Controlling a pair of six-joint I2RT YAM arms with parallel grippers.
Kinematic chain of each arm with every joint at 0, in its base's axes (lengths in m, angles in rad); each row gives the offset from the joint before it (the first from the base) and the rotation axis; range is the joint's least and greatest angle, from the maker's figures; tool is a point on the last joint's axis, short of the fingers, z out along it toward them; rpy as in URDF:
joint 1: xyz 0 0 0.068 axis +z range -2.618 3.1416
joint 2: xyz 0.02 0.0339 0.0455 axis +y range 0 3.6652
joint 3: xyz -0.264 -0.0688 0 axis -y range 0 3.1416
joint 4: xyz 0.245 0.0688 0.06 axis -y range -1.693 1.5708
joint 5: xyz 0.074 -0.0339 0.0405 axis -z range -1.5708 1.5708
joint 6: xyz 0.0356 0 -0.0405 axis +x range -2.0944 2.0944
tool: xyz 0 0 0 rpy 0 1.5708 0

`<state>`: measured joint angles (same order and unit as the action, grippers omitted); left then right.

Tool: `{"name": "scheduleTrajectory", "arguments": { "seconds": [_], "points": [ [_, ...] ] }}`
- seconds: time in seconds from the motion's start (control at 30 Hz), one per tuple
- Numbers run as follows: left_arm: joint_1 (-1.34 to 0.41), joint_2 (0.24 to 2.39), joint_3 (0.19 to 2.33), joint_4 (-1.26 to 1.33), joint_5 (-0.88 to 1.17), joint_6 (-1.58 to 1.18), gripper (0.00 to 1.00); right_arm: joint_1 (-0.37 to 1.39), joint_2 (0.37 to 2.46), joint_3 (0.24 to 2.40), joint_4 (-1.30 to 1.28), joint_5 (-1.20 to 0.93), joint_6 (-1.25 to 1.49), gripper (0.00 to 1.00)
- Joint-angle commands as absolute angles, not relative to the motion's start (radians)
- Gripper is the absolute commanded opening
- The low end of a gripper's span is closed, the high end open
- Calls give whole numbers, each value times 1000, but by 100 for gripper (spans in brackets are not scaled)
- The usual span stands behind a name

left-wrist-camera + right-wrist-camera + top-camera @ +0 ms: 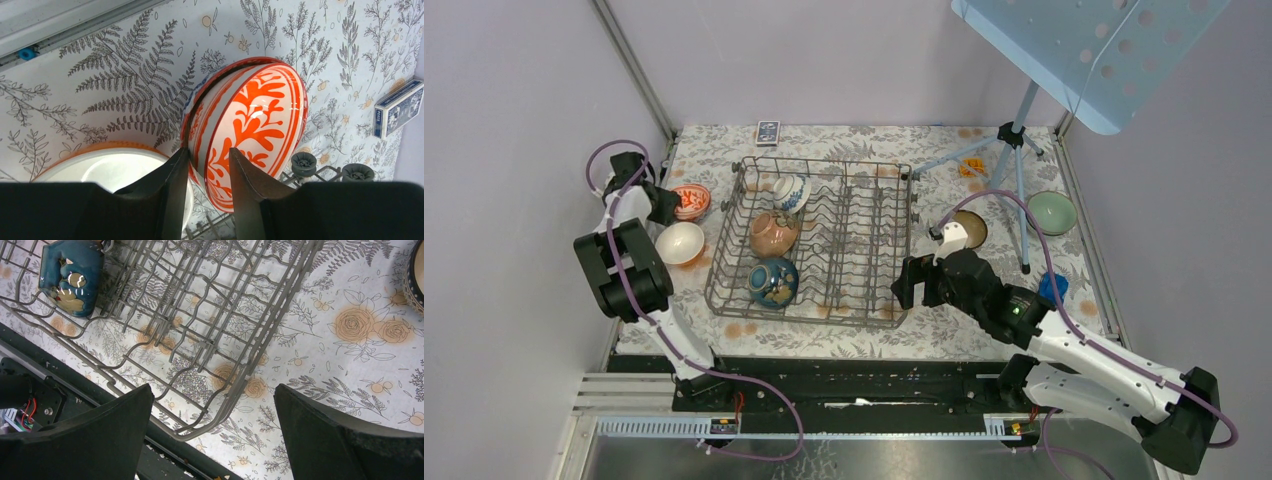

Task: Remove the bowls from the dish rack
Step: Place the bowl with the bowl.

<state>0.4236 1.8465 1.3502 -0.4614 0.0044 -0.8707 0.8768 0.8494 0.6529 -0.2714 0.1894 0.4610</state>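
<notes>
My left gripper needs to close on the orange-patterned bowl's raised rim [207, 159] and set that bowl level, because it sits tilted in the bowl under it.
The grey wire dish rack [864, 250] holds three bowls on its left side: a blue-and-white one [791, 192], a brown one [773, 233] and a dark blue one [773, 282] [70, 272]. An orange-patterned bowl [691, 201] [255, 115] rests tilted inside another bowl on the table left of the rack. My left gripper [667, 203] [208, 152] straddles its rim, one finger inside and one outside, jaws parted with slack showing. My right gripper [904, 283] [212, 390] hangs wide open over the rack's near right corner [240, 390], holding nothing.
A white bowl [680, 242] [100, 170] sits beside the orange one. A dark bowl [969, 228] and a green bowl [1051, 212] stand right of the rack. A card box [767, 132] [397, 107] lies at the back. A tripod stand [1014, 150] rises at back right.
</notes>
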Motion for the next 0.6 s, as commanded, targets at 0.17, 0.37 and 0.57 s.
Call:
{"name": "scheduleTrajectory", "arguments": {
  "seconds": [0.17,0.37,0.57],
  "points": [
    [428,1766,1379,-477,-29,-847,40,872,818,644,-245,197,467,99],
    [428,1763,1394,-513,-60,-835,39,873,816,644,-245,196,467,99],
    [428,1767,1390,-516,-67,-831,36,872,816,638,-241,195,466,99]
  ]
}}
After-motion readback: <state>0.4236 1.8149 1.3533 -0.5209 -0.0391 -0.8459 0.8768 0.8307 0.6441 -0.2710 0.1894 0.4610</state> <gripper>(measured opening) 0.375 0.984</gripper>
